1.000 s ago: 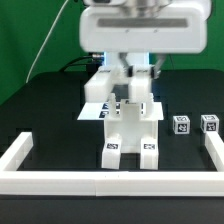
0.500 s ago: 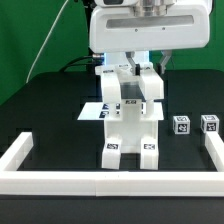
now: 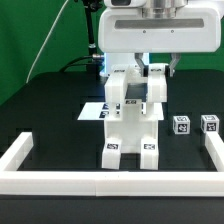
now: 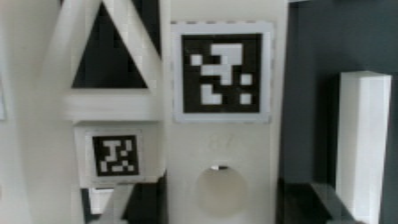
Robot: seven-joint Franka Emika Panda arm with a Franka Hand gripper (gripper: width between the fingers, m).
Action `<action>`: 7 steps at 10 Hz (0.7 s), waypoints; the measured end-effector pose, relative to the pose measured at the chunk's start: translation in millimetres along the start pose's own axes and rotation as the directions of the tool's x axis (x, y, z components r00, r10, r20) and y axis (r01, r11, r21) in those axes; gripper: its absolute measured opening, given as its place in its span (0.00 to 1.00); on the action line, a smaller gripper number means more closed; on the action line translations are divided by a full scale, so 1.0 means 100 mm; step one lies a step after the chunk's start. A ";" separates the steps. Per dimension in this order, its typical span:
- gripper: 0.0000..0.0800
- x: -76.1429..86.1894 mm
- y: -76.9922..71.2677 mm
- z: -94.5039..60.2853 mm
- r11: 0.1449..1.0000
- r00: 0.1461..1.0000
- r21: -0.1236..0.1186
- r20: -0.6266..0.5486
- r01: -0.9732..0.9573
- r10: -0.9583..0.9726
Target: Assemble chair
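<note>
I will release the white tagged piece with my gripper at the top of the white assembly [image 3: 118,114], once the piece is lowered onto the part below it.
The chair [image 3: 132,135] stands half-built in the middle of the table, white and blocky, with two tags on its front. Two thick white posts [image 3: 115,88] rise from it. My gripper [image 3: 155,68] hangs straight over the right-hand post [image 3: 155,90] and looks shut on its top. The fingertips are visible on either side of the post's top. The wrist view is filled by a white part with a large tag [image 4: 222,70], and a cross-braced piece [image 4: 103,95] with a smaller tag [image 4: 116,158] sits beside it.
The marker board [image 3: 92,112] lies flat behind the chair on the exterior view's left. Two small tagged white blocks [image 3: 181,124] [image 3: 209,122] sit on the right. A low white border rail [image 3: 110,182] frames the front and sides.
The hand has shifted toward the exterior view's right. The two upper posts have shifted with it. The base with its two tags stays put.
</note>
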State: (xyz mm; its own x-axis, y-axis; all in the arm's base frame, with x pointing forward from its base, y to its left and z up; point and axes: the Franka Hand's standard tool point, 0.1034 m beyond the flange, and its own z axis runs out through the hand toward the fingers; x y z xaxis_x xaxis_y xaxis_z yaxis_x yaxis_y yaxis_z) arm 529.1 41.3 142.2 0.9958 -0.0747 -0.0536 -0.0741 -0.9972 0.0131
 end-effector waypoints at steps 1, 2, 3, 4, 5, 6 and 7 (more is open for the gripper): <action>0.35 0.01 0.03 0.02 0.999 0.999 -0.001 -0.011 0.032 -0.032; 0.35 0.03 0.07 0.02 0.999 0.999 -0.002 -0.023 0.045 -0.045; 0.35 0.04 0.12 0.02 0.997 0.997 -0.006 -0.025 0.078 -0.078; 0.35 0.07 0.13 0.03 0.994 0.994 -0.010 -0.033 0.105 -0.105; 0.35 0.07 0.13 0.04 0.995 0.994 -0.010 -0.033 0.103 -0.103; 0.35 0.06 0.13 0.09 0.995 0.995 -0.013 -0.025 0.100 -0.100; 0.35 0.05 0.12 0.12 0.995 0.995 -0.015 -0.018 0.095 -0.096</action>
State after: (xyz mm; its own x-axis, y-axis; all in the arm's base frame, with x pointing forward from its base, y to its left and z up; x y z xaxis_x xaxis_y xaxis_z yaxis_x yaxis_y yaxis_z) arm 532.0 28.9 129.6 0.9991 0.0213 -0.0364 0.0221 -0.9995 0.0227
